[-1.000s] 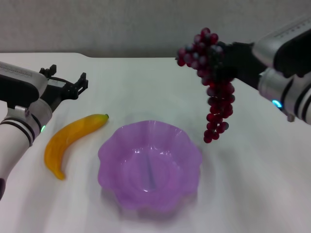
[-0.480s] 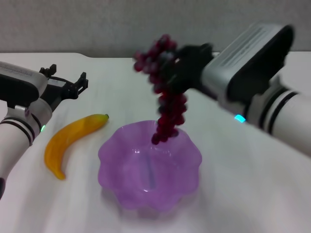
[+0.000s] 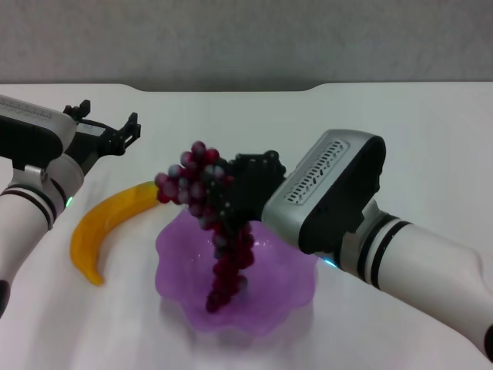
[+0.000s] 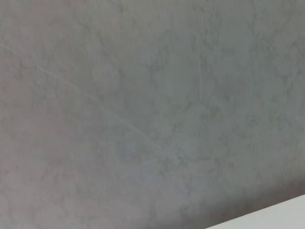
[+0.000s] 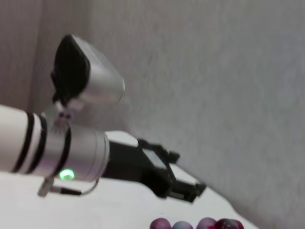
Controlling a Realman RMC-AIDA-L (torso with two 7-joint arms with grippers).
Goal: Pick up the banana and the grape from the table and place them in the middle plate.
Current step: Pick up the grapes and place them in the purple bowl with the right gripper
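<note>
Next, my right gripper releases the grape inside the purple middle plate [image 3: 248,243], toward that plate's far wavy rim.
My right gripper [image 3: 233,187] is shut on the top of the grape [image 3: 222,245], a long dark red bunch. The bunch hangs over the middle plate [image 3: 289,287], a translucent purple bowl with a wavy rim, and its lower end dips inside the bowl. A few grapes [image 5: 195,223] show at the edge of the right wrist view. The banana [image 3: 104,223], yellow-orange and curved, lies on the table [image 3: 400,154] left of the plate. My left gripper [image 3: 108,119] stands open beyond the banana at the far left, holding nothing. The right wrist view also shows the left gripper [image 5: 187,175].
A grey wall runs behind the white tabletop. The left wrist view shows only that wall and a corner of the table [image 4: 286,214]. My right forearm [image 3: 400,254] stretches across the table's right side, close to the plate.
My right arm has swung left and down with the grape, from right of the plate to over it, so the bunch's end now hangs inside the bowl. The left arm has not moved.
</note>
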